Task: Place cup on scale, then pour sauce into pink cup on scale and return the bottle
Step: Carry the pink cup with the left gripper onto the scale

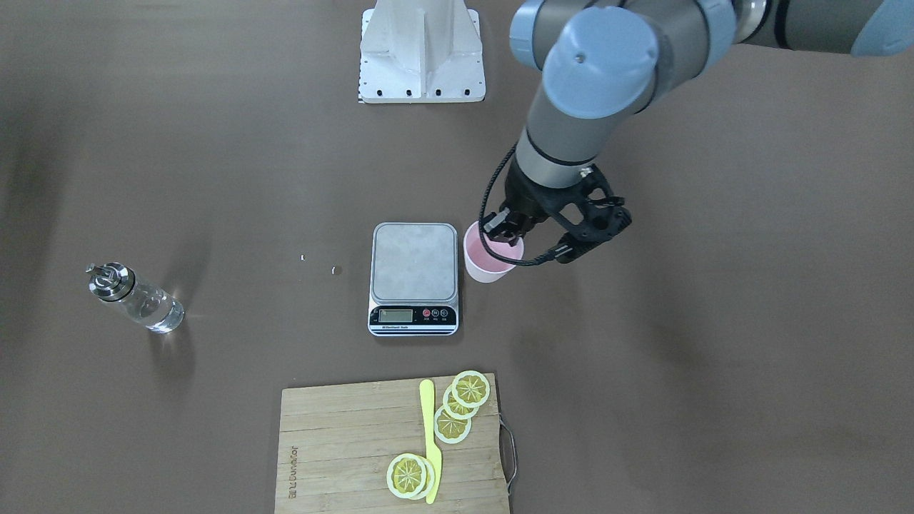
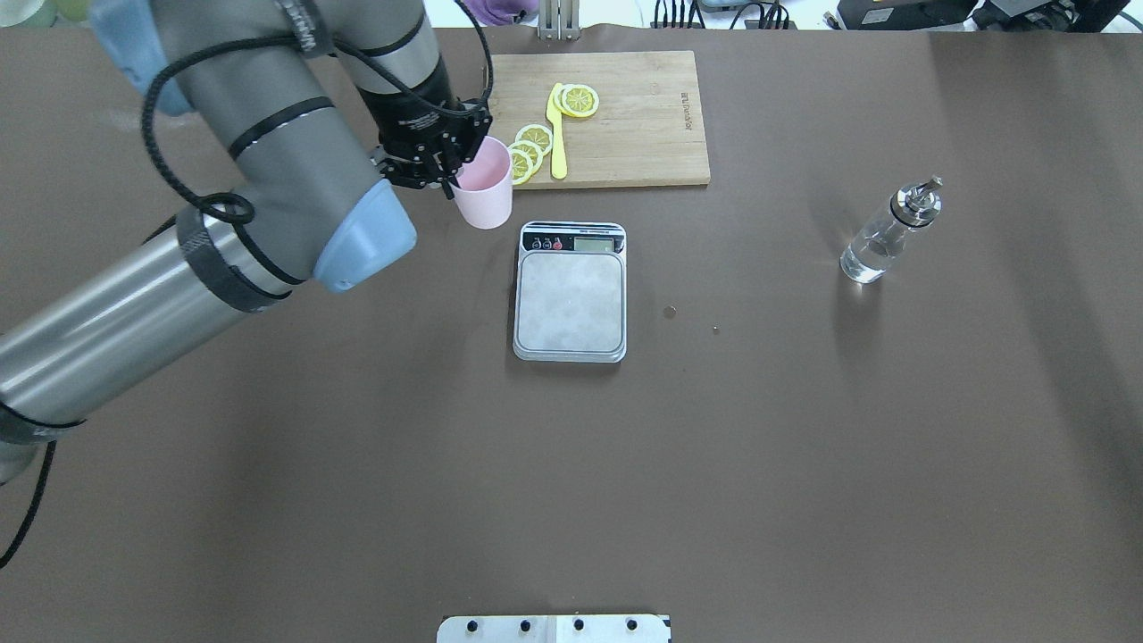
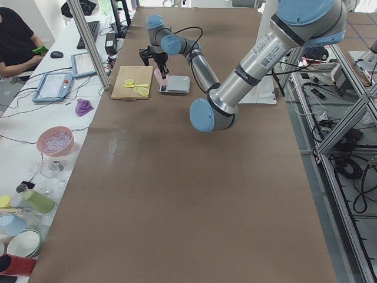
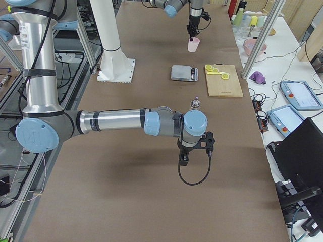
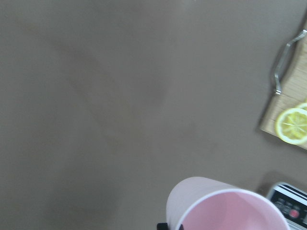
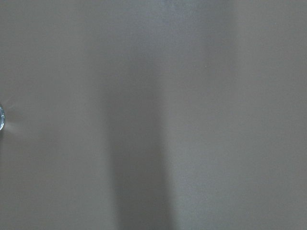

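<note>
My left gripper should put the pale pink cup down on the middle of the scale's bare platform (image 1: 415,261).
My left gripper (image 1: 505,232) (image 2: 444,174) is shut on the rim of the pale pink cup (image 1: 489,260) (image 2: 485,192), holding it just beside the scale (image 1: 414,271) (image 2: 570,304), on its left-arm side and clear of the platform. The cup's open mouth fills the bottom of the left wrist view (image 5: 230,211). The scale's platform is bare. The glass bottle (image 1: 136,298) (image 2: 884,237) with a metal cap stands alone on the right-arm side, with clear sauce (image 2: 864,259) inside. My right gripper (image 4: 184,160) hangs over the table near the bottle; I cannot tell if it is open.
A wooden cutting board (image 1: 343,442) (image 2: 643,116) with lemon slices (image 2: 580,100) and a yellow knife (image 2: 557,134) lies beyond the scale, close to the cup. The white robot base plate (image 1: 421,50) is at the near edge. Two small specks (image 2: 670,311) lie right of the scale.
</note>
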{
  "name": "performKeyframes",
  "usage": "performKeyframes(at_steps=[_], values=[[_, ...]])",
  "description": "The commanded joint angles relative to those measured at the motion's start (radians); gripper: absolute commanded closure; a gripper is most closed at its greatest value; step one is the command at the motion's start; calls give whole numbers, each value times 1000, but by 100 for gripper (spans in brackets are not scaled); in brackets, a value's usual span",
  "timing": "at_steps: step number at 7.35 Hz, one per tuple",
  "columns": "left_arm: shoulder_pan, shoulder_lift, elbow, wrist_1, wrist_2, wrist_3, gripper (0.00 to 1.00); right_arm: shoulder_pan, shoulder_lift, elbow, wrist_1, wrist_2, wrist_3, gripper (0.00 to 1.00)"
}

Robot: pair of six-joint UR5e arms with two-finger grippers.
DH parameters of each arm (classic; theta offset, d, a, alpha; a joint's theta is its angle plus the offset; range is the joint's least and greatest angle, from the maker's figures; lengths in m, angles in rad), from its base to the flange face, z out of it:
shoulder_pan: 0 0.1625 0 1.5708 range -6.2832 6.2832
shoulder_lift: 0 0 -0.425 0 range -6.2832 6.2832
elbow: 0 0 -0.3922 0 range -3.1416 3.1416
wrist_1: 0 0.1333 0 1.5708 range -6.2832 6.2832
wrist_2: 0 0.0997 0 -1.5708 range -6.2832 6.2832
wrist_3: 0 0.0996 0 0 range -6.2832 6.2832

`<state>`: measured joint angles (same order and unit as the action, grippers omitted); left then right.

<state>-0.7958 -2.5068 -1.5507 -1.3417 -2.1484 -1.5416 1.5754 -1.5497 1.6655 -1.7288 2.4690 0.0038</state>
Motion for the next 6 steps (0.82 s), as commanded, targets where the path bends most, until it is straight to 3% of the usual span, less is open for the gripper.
performKeyframes(at_steps=[1, 2, 6], values=[[96, -57, 107, -95, 85, -104, 100, 0, 3, 0, 0, -1, 4, 0], [118, -55, 148, -161, 91, -142, 100, 0, 3, 0, 0, -1, 5, 0], [187, -24, 144, -174, 128, -153, 100, 0, 5, 2, 0, -1, 5, 0]])
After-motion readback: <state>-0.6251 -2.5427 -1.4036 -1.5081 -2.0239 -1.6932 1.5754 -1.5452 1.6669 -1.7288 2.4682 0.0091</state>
